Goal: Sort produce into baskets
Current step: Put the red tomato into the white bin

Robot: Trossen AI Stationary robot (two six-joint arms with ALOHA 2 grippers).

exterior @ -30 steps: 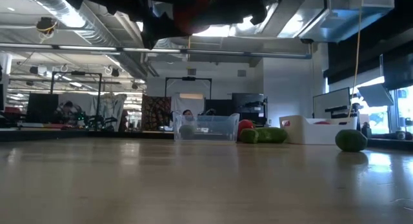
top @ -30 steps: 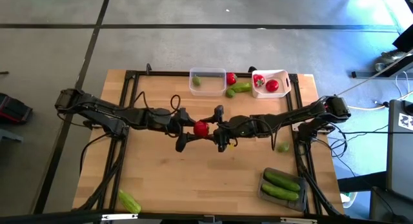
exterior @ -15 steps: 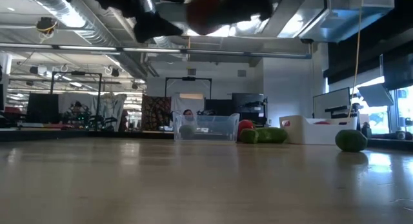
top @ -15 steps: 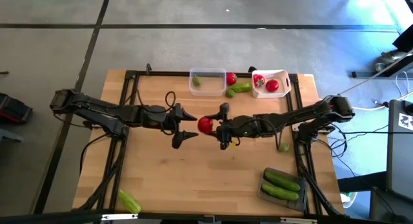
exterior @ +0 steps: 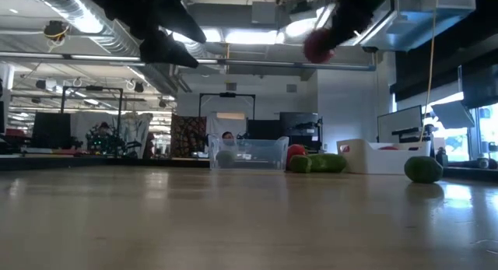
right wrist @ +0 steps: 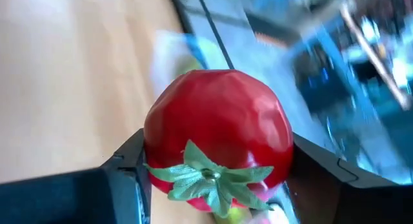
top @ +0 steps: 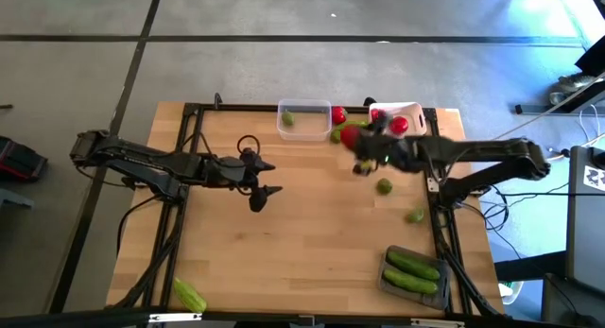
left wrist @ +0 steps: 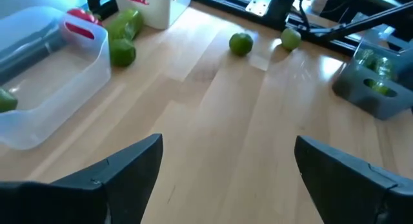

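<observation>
Next, my right gripper releases the red tomato in the near side of the white basket (top: 388,131), next to the red pieces.
My right gripper (top: 357,144) is shut on a red tomato (right wrist: 219,133) with a green leafy top, high over the table's far right, close to the white basket (top: 408,111). The tomato also shows in the low view (exterior: 317,46). My left gripper (left wrist: 226,172) stands open with nothing between its fingers, above the table's middle (top: 267,179). The clear basket (top: 304,129) holds one green fruit (top: 288,119). The dark grey basket (top: 392,279) holds two cucumbers (top: 414,265). A red piece (top: 338,113) lies on the table between the clear and white baskets. My right gripper pinches the tomato's two opposite sides (right wrist: 151,137) between its fingers (right wrist: 126,175). The fingers slant down from the table's right. The tomato is lifted clear of the table, its leafy top (right wrist: 206,175) turned back toward the wrist.
Two round green fruits (top: 384,186) (top: 415,215) lie loose on the right half, and both show in the left wrist view (left wrist: 241,44) (left wrist: 290,38). One cucumber (top: 189,295) lies at the near left corner. Black frame rails (top: 236,108) border the table. Red pieces (top: 399,126) lie in the white basket.
My right gripper has carried the tomato from the table's middle up and toward the far right, near the white basket, turning as it went. My left gripper has drawn back a little toward the table's left, away from the tomato.
</observation>
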